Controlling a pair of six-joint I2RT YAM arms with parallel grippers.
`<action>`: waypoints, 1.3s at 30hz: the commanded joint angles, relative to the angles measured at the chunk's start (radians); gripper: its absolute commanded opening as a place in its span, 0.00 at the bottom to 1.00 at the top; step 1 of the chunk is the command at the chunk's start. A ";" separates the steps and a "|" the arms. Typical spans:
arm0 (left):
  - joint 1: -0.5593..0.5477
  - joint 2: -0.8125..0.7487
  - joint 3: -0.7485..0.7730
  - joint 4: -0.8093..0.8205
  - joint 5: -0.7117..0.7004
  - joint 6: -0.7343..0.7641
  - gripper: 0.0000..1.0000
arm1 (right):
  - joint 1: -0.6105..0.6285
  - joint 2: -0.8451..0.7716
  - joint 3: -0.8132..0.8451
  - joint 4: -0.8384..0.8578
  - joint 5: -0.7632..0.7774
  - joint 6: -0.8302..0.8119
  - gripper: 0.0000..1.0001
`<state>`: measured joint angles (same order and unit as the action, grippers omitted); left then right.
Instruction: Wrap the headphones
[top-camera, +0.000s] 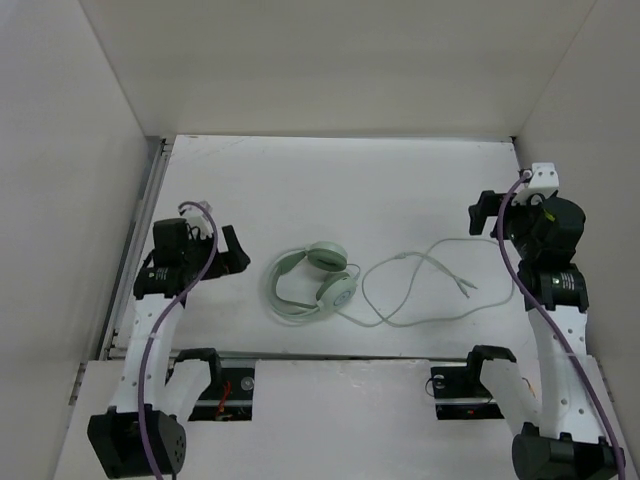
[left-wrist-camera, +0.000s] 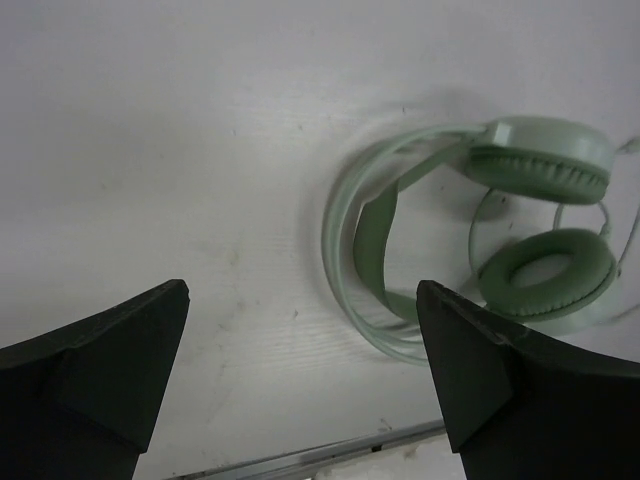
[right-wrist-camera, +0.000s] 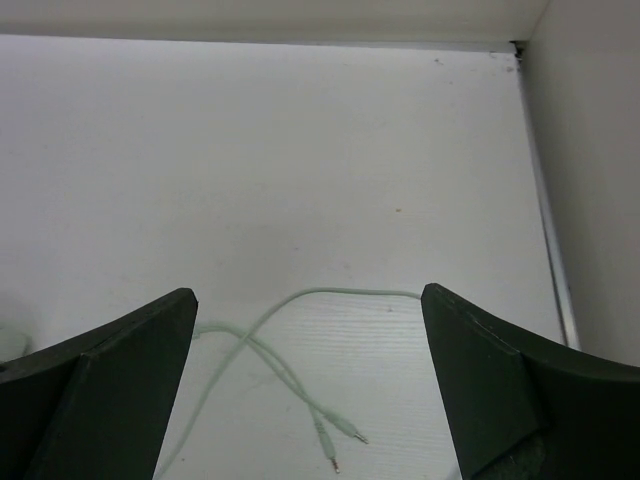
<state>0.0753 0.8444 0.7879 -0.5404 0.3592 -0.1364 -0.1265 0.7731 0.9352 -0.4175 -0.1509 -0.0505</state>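
The middle of the headband (top-camera: 268, 281) (left-wrist-camera: 336, 262) of the headphones, at the curve farthest from the earcups, will be gripped by my left gripper.
The pale mint-green headphones (top-camera: 310, 282) lie flat mid-table, earcups to the right, headband looping left. Their thin pale cable (top-camera: 430, 268) runs right in loose loops and ends in two plugs (top-camera: 470, 288). My left gripper (top-camera: 237, 252) is open and empty just left of the headband. In the left wrist view the headphones (left-wrist-camera: 540, 215) lie ahead and right, the headband (left-wrist-camera: 345, 240) between the open fingers. My right gripper (top-camera: 484, 212) is open and empty, above the table at the far right. Its wrist view shows the cable (right-wrist-camera: 300, 300) and plugs (right-wrist-camera: 340, 440) between the fingers.
White walls enclose the table on the left, back and right; the right wall (right-wrist-camera: 590, 150) is close to my right gripper. A metal rail (top-camera: 150, 200) runs along the left edge. Two black mounts (top-camera: 215, 385) sit at the near edge.
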 joint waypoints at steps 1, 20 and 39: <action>-0.058 0.008 -0.082 0.071 -0.019 -0.028 1.00 | 0.037 -0.012 -0.006 0.049 -0.061 0.035 1.00; -0.378 0.318 -0.147 0.258 -0.086 0.081 0.98 | 0.029 0.003 -0.033 0.049 -0.147 0.064 1.00; -0.492 0.628 -0.125 0.347 -0.276 0.167 0.57 | -0.023 -0.044 -0.033 0.072 -0.184 0.112 1.00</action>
<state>-0.4114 1.4067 0.6697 -0.1787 0.0906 0.0185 -0.1375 0.7464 0.8902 -0.4076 -0.3161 0.0357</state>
